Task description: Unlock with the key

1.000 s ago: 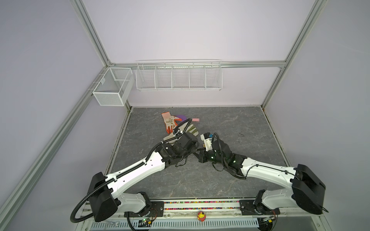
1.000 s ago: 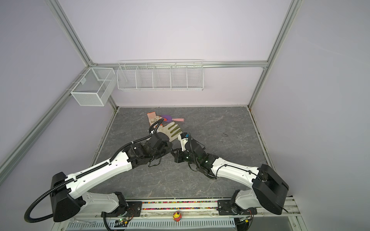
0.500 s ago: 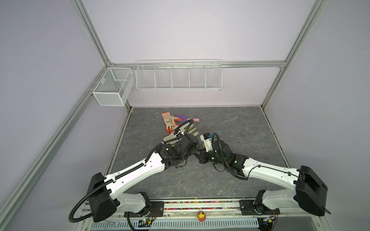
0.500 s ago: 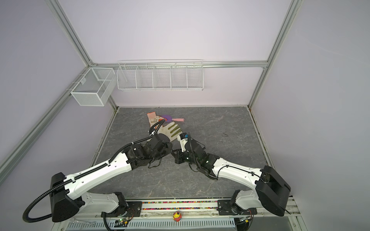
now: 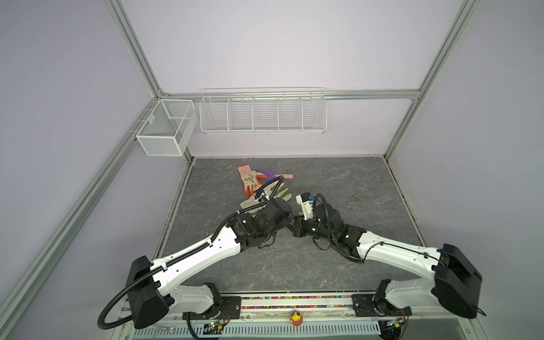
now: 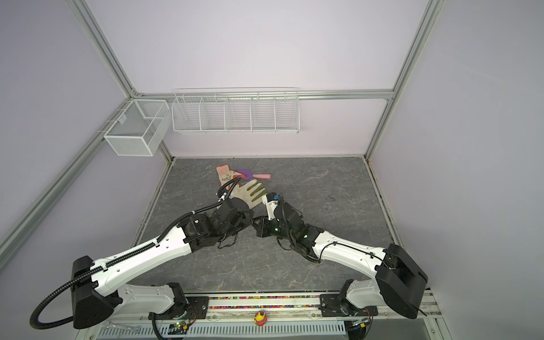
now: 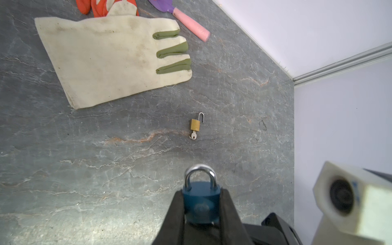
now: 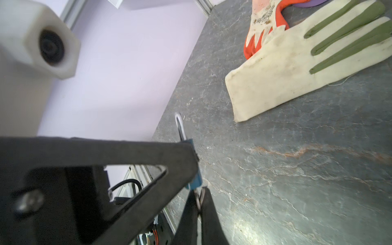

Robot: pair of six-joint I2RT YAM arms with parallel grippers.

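Note:
The key is pinched by my right gripper at a slant to the closed blue padlock, so the gripper should open, line up with the padlock and take the key's bow (image 8: 203, 193).
My left gripper (image 7: 201, 192) is shut on a blue padlock (image 7: 201, 203), one finger on each side of its body. The silver shackle (image 7: 200, 174) stands closed and points away from the wrist. In the right wrist view the padlock's blue edge (image 8: 196, 182) shows behind the left gripper's finger (image 8: 127, 152). My right gripper (image 8: 198, 191) is shut on a thin metal key (image 8: 198, 199) right at the padlock's underside. How far the key is in cannot be seen. In both top views the left gripper (image 5: 290, 219) and the right gripper (image 5: 295, 226) meet tip to tip above mid-table.
A small brass padlock (image 7: 195, 125) lies on the table with its shackle open and a key in it. Behind lie a cream glove with green fingers (image 7: 114, 57), an orange glove (image 7: 106, 6) and a purple trowel with a pink handle (image 7: 191, 25). Wire baskets (image 5: 262, 112) hang on the back wall.

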